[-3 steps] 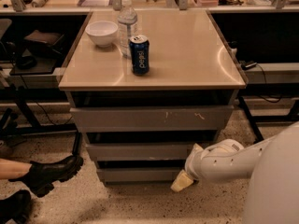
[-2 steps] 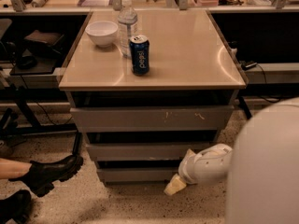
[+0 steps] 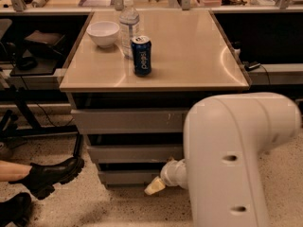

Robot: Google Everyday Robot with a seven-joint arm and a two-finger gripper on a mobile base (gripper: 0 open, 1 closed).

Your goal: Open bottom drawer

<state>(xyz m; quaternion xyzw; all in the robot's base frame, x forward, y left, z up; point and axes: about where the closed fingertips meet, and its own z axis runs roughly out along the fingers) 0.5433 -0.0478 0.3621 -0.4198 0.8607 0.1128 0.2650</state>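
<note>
Next, I move my gripper to the top edge (image 3: pixel 159 171) of the bottom drawer's front, just below the dark gap, and close it there.
The bottom drawer (image 3: pixel 128 177) is a plain flat grey front, lowest of three in the cabinet under the tan table, and sits flush with the others. My gripper (image 3: pixel 155 186) reaches down from the white arm (image 3: pixel 232 164) and its pale tip is at the lower right of the bottom drawer front, close to the floor. The arm hides the right part of all three drawer fronts. The middle drawer (image 3: pixel 135 153) and the top drawer (image 3: pixel 128 120), with pale scratch marks, are above it.
On the table top (image 3: pixel 189 56) stand a white bowl (image 3: pixel 103 33), a clear water bottle (image 3: pixel 129 26) and a blue soda can (image 3: pixel 141 55). A person's black boots (image 3: pixel 49 175) rest on the speckled floor at the left. Dark shelving flanks the cabinet on both sides.
My arm has swung in front of the camera and now covers much more of the view. The gripper tip has shifted left along the bottom drawer front. The drawers have not moved.
</note>
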